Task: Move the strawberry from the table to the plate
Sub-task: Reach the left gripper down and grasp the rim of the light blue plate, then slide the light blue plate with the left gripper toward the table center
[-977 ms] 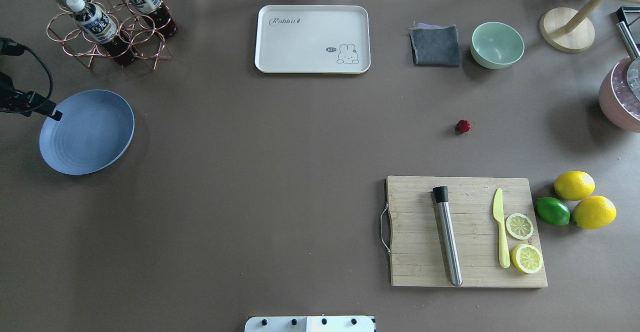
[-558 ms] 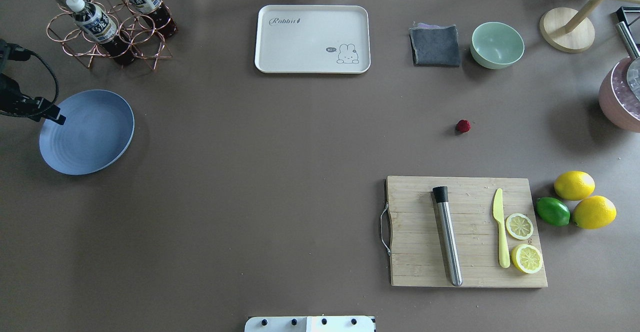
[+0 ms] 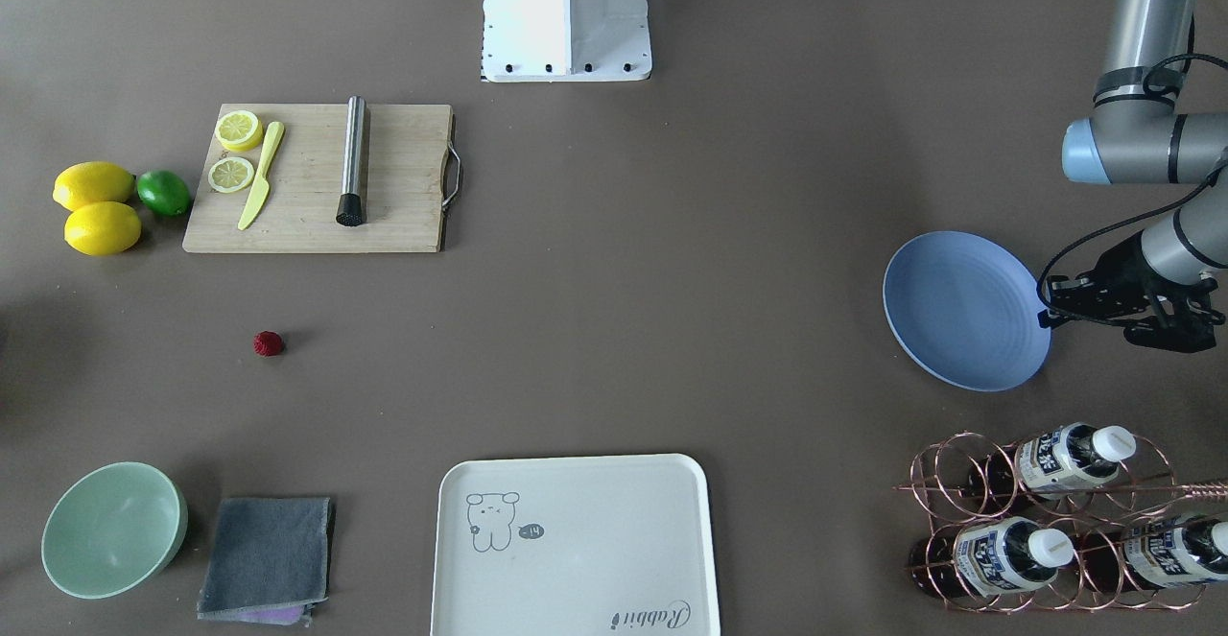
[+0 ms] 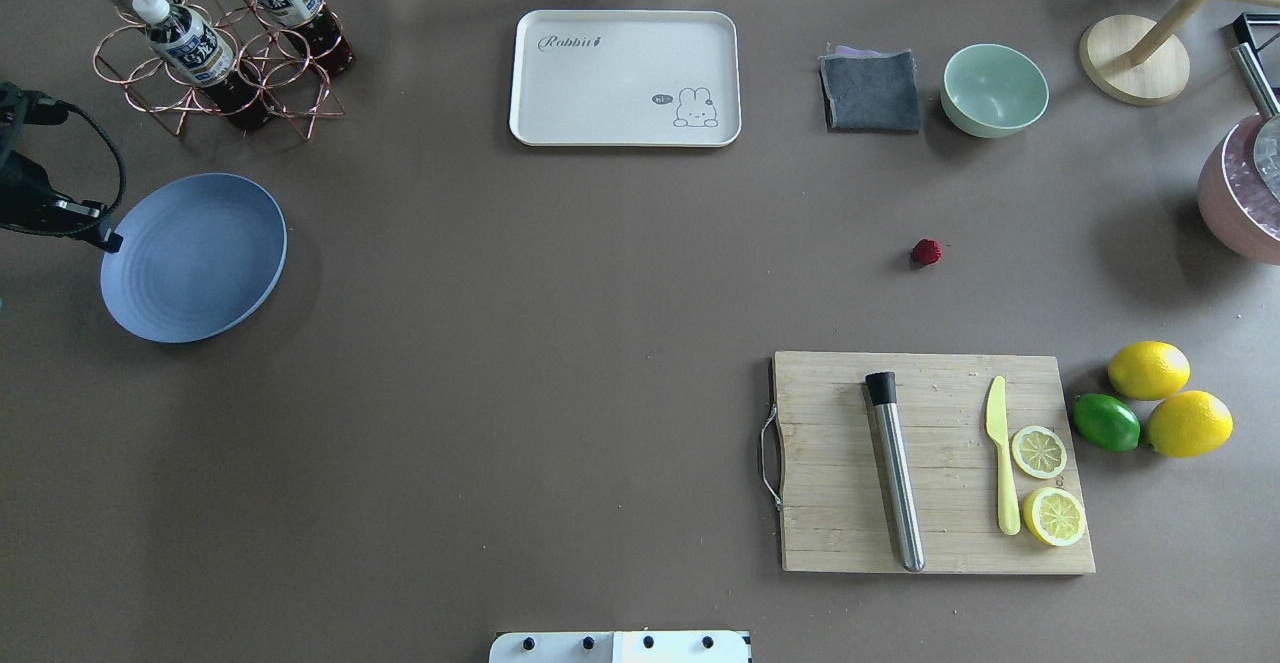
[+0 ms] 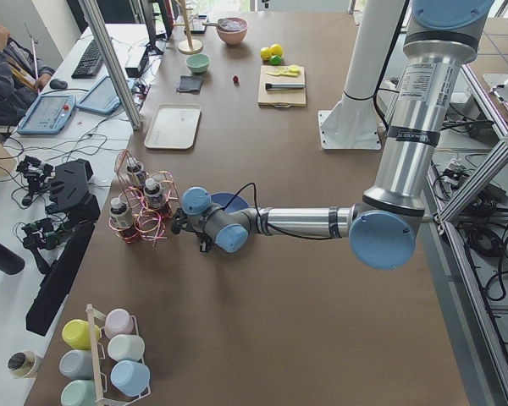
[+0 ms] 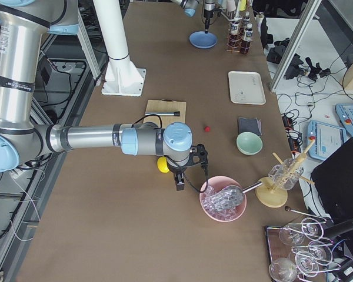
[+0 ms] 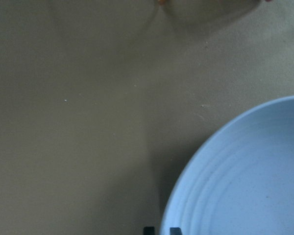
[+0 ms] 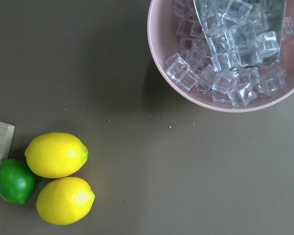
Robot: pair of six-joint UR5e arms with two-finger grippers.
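Next, my left gripper lets go of the light-blue plate on the table midway [image 3: 563, 277] between the cream tray and the white stand, where I should leave it.
The strawberry [image 4: 926, 252] is a tiny dark-red berry lying alone on the brown table [image 4: 520, 343], right of centre, and shows as well from the front [image 3: 268, 343]. The light-blue plate [image 4: 195, 258] is at the far left, seen from the front too [image 3: 959, 310]. My left gripper [image 4: 108, 240] is shut on the plate's left rim. In the left wrist view its dark fingertips [image 7: 148, 229] straddle the plate [image 7: 245, 176] edge. My right gripper [image 6: 191, 167] hovers near the lemons and the ice bowl. It is empty, but it shows only from the side, so I cannot tell whether it is open or shut.
A cutting board [image 4: 830, 463] with a steel muddler, a yellow knife and lemon slices lies near the front right. Two lemons [image 4: 1148, 370] and a lime [image 4: 1106, 422] sit beside it. A cream tray [image 4: 625, 78], grey cloth, mint bowl [image 4: 995, 89], bottle rack [image 4: 215, 43] and pink ice bowl [image 8: 225, 54] line the far side.
The plate has shifted to the right and a little away, with my left gripper at its rim. The strawberry has not moved.
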